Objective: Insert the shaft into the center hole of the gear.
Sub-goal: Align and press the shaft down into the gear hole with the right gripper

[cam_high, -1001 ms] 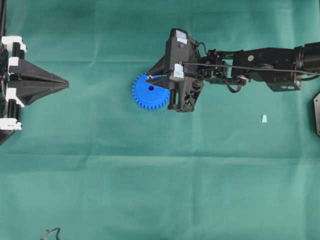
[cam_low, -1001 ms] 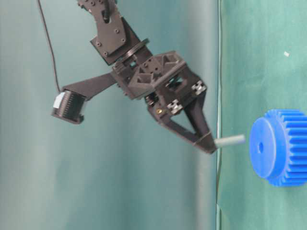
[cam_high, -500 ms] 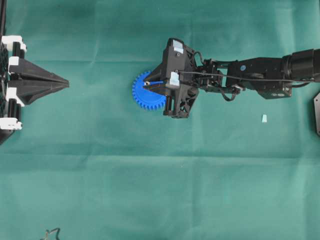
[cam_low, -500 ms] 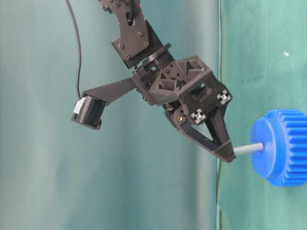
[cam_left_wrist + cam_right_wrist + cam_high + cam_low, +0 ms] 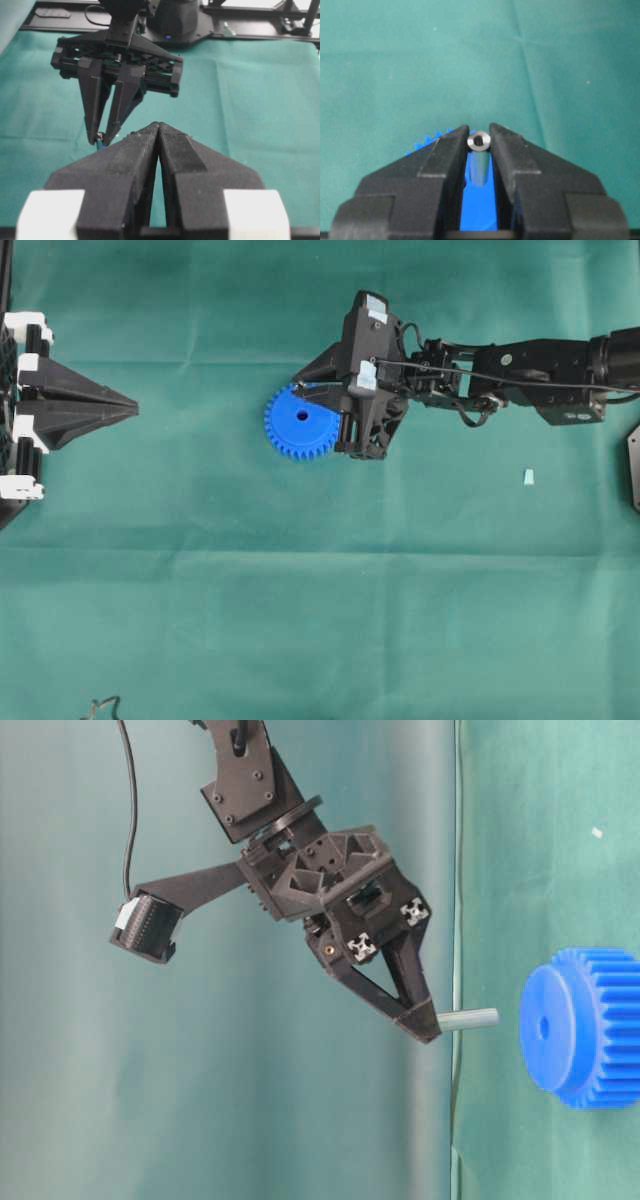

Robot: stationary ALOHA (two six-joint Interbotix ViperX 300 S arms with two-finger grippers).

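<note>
The robot's right gripper will release the grey shaft upright in the dark center hole of the blue gear (image 5: 297, 413) (image 5: 465, 182).
The blue gear (image 5: 300, 430) lies flat on the green cloth, its center hole (image 5: 543, 1027) uncovered. My right gripper (image 5: 428, 1028) hovers over the gear's far edge and is shut on one end of the grey shaft (image 5: 470, 1018). The shaft's free end points at the hub's face and stops a short gap away from it. In the right wrist view the shaft (image 5: 480, 160) sits between the fingertips (image 5: 451, 145) with the gear (image 5: 479, 212) behind it. My left gripper (image 5: 128, 404) rests shut at the left edge, holding nothing.
A pale mint chip (image 5: 528, 477) lies on the cloth in front of the arm. A dark plate (image 5: 634, 465) pokes in at the right edge. A bit of cable (image 5: 103, 706) shows at the bottom left.
Half a second ago the shaft's tip was at the hub's hole. The right gripper has since drawn back with it, leaving a gap. The left gripper has not moved.
</note>
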